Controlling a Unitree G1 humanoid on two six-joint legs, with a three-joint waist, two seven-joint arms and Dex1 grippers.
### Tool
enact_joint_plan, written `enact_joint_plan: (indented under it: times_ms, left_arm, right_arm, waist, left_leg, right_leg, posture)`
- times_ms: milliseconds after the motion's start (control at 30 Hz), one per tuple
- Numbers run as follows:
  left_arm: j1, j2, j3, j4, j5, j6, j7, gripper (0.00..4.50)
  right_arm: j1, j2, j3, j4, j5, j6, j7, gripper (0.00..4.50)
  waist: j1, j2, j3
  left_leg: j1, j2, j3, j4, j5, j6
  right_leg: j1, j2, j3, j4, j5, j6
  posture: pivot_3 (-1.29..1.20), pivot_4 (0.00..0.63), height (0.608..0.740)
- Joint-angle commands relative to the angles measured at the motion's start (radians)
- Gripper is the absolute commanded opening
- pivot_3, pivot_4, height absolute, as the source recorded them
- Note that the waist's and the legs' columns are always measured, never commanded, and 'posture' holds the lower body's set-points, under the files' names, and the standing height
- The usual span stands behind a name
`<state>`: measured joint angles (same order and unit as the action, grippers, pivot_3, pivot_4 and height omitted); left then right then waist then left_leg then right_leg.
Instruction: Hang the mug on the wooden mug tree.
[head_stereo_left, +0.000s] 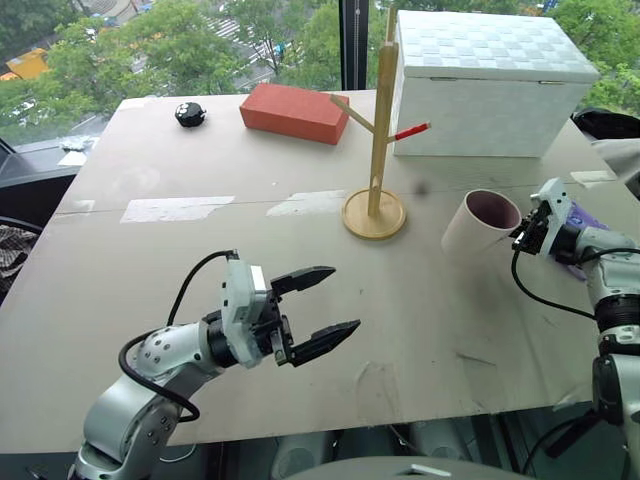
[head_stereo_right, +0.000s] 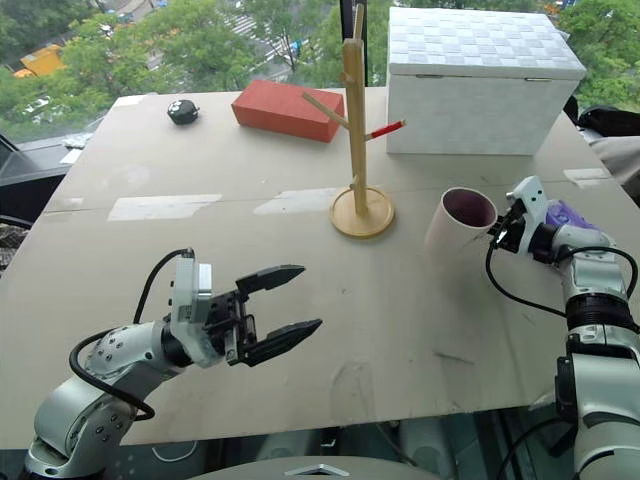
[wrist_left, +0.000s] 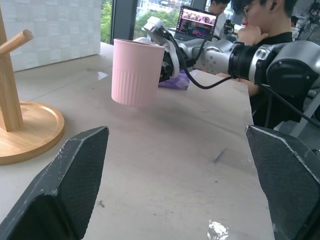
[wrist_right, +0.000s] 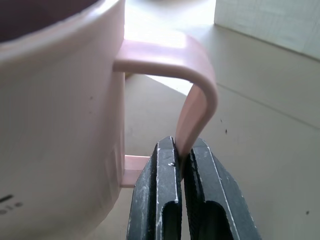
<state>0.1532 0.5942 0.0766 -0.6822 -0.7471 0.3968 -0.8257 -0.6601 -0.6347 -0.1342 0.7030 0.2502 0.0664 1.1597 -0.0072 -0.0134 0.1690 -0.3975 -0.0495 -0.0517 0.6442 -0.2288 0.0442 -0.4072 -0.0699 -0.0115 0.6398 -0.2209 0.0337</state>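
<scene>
The mug, now tilted just above the table, will be released by my right gripper with its handle looped over the peg, so that it is hanging just below the red peg (head_stereo_left: 396, 178).
The pale pink mug (head_stereo_left: 480, 222) with a dark maroon inside hangs tilted just above the table, right of the wooden mug tree (head_stereo_left: 377, 150). My right gripper (head_stereo_left: 522, 236) is shut on the mug's handle (wrist_right: 197, 107); the two fingers (wrist_right: 162, 195) pinch its lower part. The mug tree stands on its round base (head_stereo_left: 374, 214) mid-table, with a red peg (head_stereo_left: 411, 131) slanting right. My left gripper (head_stereo_left: 322, 312) hovers open over the near left of the table, empty, pointing toward the mug (wrist_left: 137, 72).
A white woven box (head_stereo_left: 485, 85) stands behind the mug tree at the back right. A red brick (head_stereo_left: 294, 112) and a small black object (head_stereo_left: 190, 114) lie at the back. A purple packet (head_stereo_right: 562, 215) sits by my right wrist. A person (wrist_left: 260, 22) sits beyond the table.
</scene>
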Motion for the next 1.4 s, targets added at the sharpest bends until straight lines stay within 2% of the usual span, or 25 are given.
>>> enact_joint_plan:
  times_ms: [33, 133, 200, 367, 600, 833, 933, 1067, 1167, 1233, 1300, 1333, 1367, 1400]
  left_arm:
    - [-0.005, -0.05, 0.035, -0.007, -0.004, -0.053, 0.043, 4.5]
    - [0.021, -0.089, 0.061, 0.001, 0.019, -0.102, 0.065, 4.5]
    - [0.061, -0.113, 0.082, 0.0, 0.019, -0.139, 0.055, 4.5]
    - [0.171, -0.132, 0.155, 0.017, 0.006, -0.214, 0.013, 4.5]
    - [0.247, -0.152, 0.199, 0.032, 0.007, -0.268, 0.0, 4.5]
    - [0.27, -0.215, 0.199, 0.035, 0.062, -0.349, 0.032, 4.5]
    - [0.287, -0.239, 0.214, 0.035, 0.037, -0.386, 0.017, 4.5]
    - [0.311, -0.262, 0.223, 0.045, 0.046, -0.451, 0.001, 4.5]
    - [0.316, -0.271, 0.213, 0.044, 0.033, -0.467, -0.001, 4.5]
    - [0.317, -0.276, 0.204, 0.041, 0.034, -0.483, -0.009, 4.5]
    - [0.316, -0.277, 0.196, 0.038, 0.028, -0.488, -0.012, 4.5]
    - [0.312, -0.277, 0.192, 0.039, 0.028, -0.491, -0.015, 4.5]
    - [0.308, -0.275, 0.188, 0.041, 0.027, -0.492, -0.017, 4.5]
    - [0.302, -0.273, 0.184, 0.046, 0.02, -0.487, -0.018, 4.5]
  right_arm:
    - [-0.039, -0.03, -0.013, -0.185, 0.041, 0.078, -0.016, 0.04]
    - [-0.122, -0.035, 0.027, -0.229, 0.029, 0.137, -0.001, 0.04]
    - [-0.216, -0.036, 0.067, -0.185, -0.005, 0.15, 0.011, 0.04]
    - [-0.464, -0.019, 0.149, 0.087, -0.09, 0.075, 0.075, 0.04]
    - [-0.717, 0.047, 0.229, 0.383, -0.201, -0.067, 0.15, 0.04]
    - [-0.824, 0.148, 0.258, 0.521, -0.279, -0.133, 0.138, 0.04]
    - [-0.839, 0.179, 0.259, 0.544, -0.302, -0.145, 0.142, 0.04]
    - [-0.856, 0.225, 0.279, 0.578, -0.351, -0.108, 0.077, 0.04]
    - [-0.852, 0.23, 0.284, 0.586, -0.368, -0.084, 0.129, 0.91]
    - [-0.849, 0.217, 0.253, 0.58, -0.35, -0.077, 0.093, 2.0]
    - [-0.841, 0.184, 0.215, 0.565, -0.321, -0.074, 0.081, 2.7]
    - [-0.835, 0.158, 0.195, 0.554, -0.304, -0.066, 0.085, 3.22]
    - [-0.824, 0.129, 0.181, 0.538, -0.29, -0.059, 0.106, 3.53]
    - [-0.807, 0.096, 0.166, 0.513, -0.273, -0.047, 0.146, 3.53]
  waist:
    - [-0.001, 0.0, 0.0]
    - [-0.004, 0.0, 0.0]
    - [-0.008, 0.001, 0.001]
    - [-0.002, 0.001, 0.001]
    - [-0.005, 0.001, 0.002]
    - [-0.007, 0.002, 0.002]
    - [-0.007, 0.002, 0.002]
    - [-0.007, 0.002, 0.002]
    - [-0.007, 0.002, 0.002]
    - [-0.006, 0.003, 0.003]
    - [-0.006, 0.003, 0.003]
    - [-0.005, 0.003, 0.003]
    - [-0.002, 0.003, 0.003]
    - [0.001, 0.003, 0.003]
  left_leg:
    - [0.0, 0.0, 0.0, 0.0, 0.0, 0.0]
    - [0.0, 0.0, 0.0, 0.0, 0.0, 0.0]
    - [0.0, 0.0, 0.001, -0.001, 0.0, 0.0]
    - [-0.001, 0.0, 0.001, -0.003, 0.0, 0.0]
    - [-0.003, 0.0, 0.003, -0.004, 0.0, 0.0]
    - [-0.002, 0.0, 0.002, -0.008, 0.0, 0.0]
    - [-0.002, 0.0, 0.002, -0.009, 0.0, -0.001]
    - [-0.002, 0.0, 0.003, -0.009, 0.0, -0.001]
    - [-0.002, 0.0, 0.002, -0.009, 0.0, -0.001]
    - [-0.002, 0.0, 0.002, -0.009, 0.0, -0.001]
    - [-0.003, 0.0, 0.002, -0.009, 0.0, -0.001]
    - [-0.003, 0.0, 0.002, -0.009, 0.0, -0.001]
    - [-0.003, 0.0, 0.002, -0.009, 0.0, -0.001]
    - [-0.003, -0.001, 0.002, -0.009, 0.0, -0.001]
  right_leg:
    - [0.0, 0.0, 0.0, 0.0, 0.0, 0.0]
    - [-0.001, 0.0, 0.001, 0.001, 0.0, 0.0]
    - [-0.002, 0.0, 0.001, 0.001, 0.0, 0.0]
    - [-0.002, 0.0, 0.001, 0.0, 0.0, -0.001]
    - [-0.004, -0.001, 0.002, -0.004, 0.0, -0.001]
    - [-0.005, 0.0, 0.001, -0.004, 0.0, -0.001]
    - [-0.006, -0.001, 0.002, -0.004, 0.0, -0.001]
    - [-0.007, -0.001, 0.002, -0.004, 0.0, -0.001]
    - [-0.007, -0.001, 0.002, -0.004, 0.0, -0.001]
    - [-0.007, -0.001, 0.002, -0.004, 0.0, -0.002]
    - [-0.007, -0.001, 0.002, -0.004, 0.0, -0.002]
    - [-0.007, -0.001, 0.002, -0.004, 0.0, -0.002]
    - [-0.007, -0.001, 0.002, -0.004, 0.0, -0.002]
    - [-0.007, -0.001, 0.002, -0.004, 0.0, -0.001]
  posture:
    - [0.0, 0.15, 0.74]
    - [0.0, 0.15, 0.74]
    - [0.0, 0.15, 0.74]
    - [0.0, 0.15, 0.74]
    - [0.0, 0.15, 0.74]
    - [0.0, 0.15, 0.74]
    - [0.0, 0.15, 0.74]
    - [0.0, 0.15, 0.74]
    - [0.0, 0.15, 0.74]
    - [0.0, 0.15, 0.74]
    - [0.0, 0.15, 0.74]
    - [0.0, 0.15, 0.74]
    - [0.0, 0.15, 0.74]
    - [0.0, 0.15, 0.74]
